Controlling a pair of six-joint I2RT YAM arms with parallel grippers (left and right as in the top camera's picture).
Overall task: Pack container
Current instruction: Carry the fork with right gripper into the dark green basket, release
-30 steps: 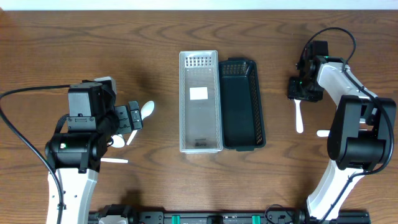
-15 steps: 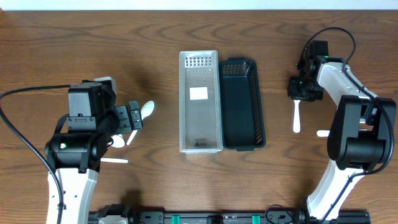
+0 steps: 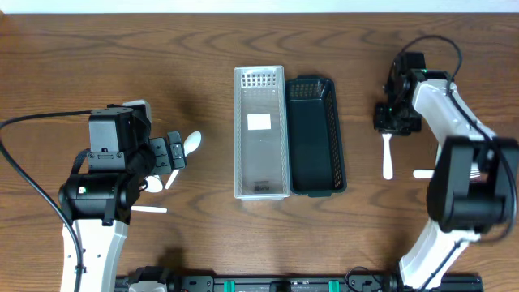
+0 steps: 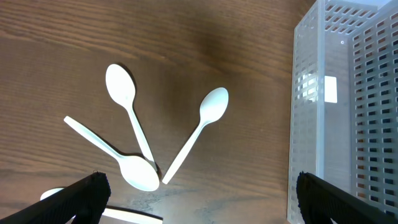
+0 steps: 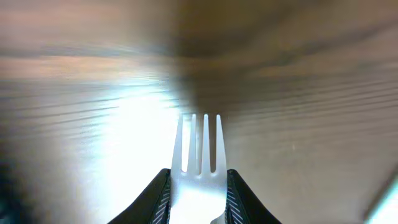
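Note:
My right gripper is going to let go of the white plastic fork above the bottom of the black basket (image 3: 310, 160).
A clear white basket (image 3: 259, 134) and a black basket (image 3: 318, 134) stand side by side at the table's middle. My right gripper (image 3: 396, 118) is shut on a white plastic fork (image 3: 388, 156), to the right of the baskets. In the right wrist view the fork's tines (image 5: 200, 152) stick out between the fingers (image 5: 198, 194) above the wood. My left gripper (image 3: 174, 152) is open over three white spoons (image 4: 121, 87) (image 4: 214, 102) (image 4: 138, 172) on the table. Its fingers (image 4: 199, 202) are spread wide. The white basket (image 4: 348, 106) stands to their right.
Another white utensil (image 3: 422, 173) lies by the right arm's elbow. A white handle (image 3: 148, 209) lies near the left arm and shows at the bottom of the left wrist view (image 4: 134, 216).
My right gripper has shifted slightly left with the fork in it. The left arm and the spoons have not moved.

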